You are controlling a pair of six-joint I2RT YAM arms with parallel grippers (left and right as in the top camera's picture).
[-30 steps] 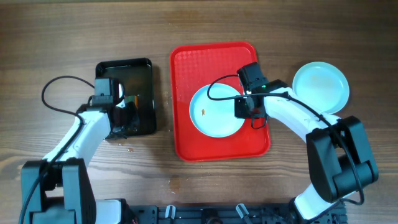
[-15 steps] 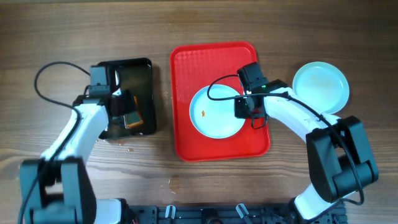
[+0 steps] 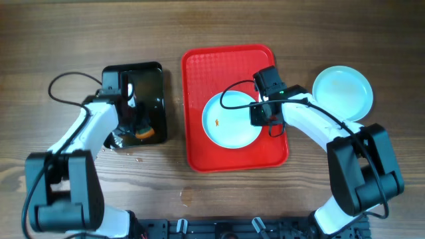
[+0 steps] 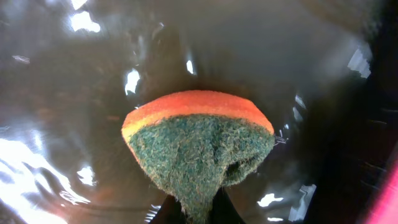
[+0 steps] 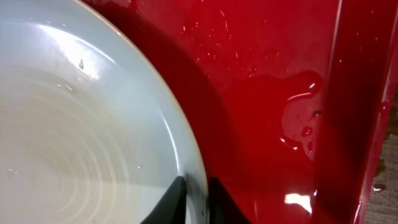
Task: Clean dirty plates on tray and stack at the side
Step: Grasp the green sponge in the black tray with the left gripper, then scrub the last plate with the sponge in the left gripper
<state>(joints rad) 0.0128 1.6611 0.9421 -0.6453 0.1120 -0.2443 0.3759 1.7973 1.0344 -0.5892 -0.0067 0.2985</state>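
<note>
The sponge will drop from my left gripper into the water in the near half of the black tray (image 3: 138,121).
A pale blue plate (image 3: 229,119) with a small orange smudge lies on the red tray (image 3: 206,73). My right gripper (image 3: 260,114) is shut on its right rim; the wrist view shows the fingers (image 5: 196,196) pinching the plate's rim (image 5: 112,124) over the wet tray (image 5: 273,93). A second pale plate (image 3: 342,91) lies on the table to the right of the tray. My left gripper (image 3: 136,123) is over the black tray (image 3: 149,76), shut on an orange and green sponge (image 4: 199,143) held in the water.
The black tray of water (image 4: 93,74) sits left of the red tray. Cables loop from both arms. A few crumbs or drops lie on the wooden table (image 3: 139,159) below the black tray.
My left gripper has shifted within the black tray, moving the sponge lower and to the right. The right arm and the plate have not moved.
</note>
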